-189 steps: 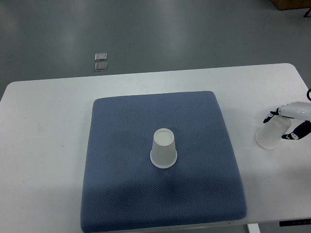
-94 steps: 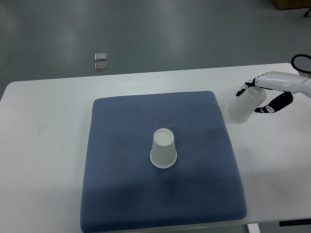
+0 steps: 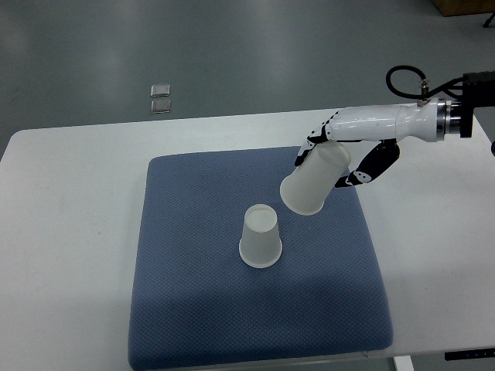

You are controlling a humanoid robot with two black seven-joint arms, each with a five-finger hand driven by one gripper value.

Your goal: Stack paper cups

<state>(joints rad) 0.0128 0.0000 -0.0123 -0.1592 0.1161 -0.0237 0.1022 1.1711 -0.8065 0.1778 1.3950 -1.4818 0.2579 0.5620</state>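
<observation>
My right gripper is holding its white paper cup. I need to release that cup over the top of the standing cup (image 3: 264,209) on the blue mat.
A white paper cup (image 3: 261,236) stands upside down near the middle of the blue mat (image 3: 193,255). My right hand (image 3: 340,154) comes in from the right edge and is shut on a second white paper cup (image 3: 314,178). This cup is tilted, mouth pointing down and left, held in the air just above and to the right of the standing cup. The two cups are apart. The left arm is out of view.
The mat lies on a white table (image 3: 69,201). Two small grey squares (image 3: 161,98) lie on the floor beyond the table's far edge. A black cable (image 3: 404,77) loops at my right forearm.
My right hand has carried the held cup from the table's right edge up and leftward over the mat, close to the standing cup. The standing cup has not moved.
</observation>
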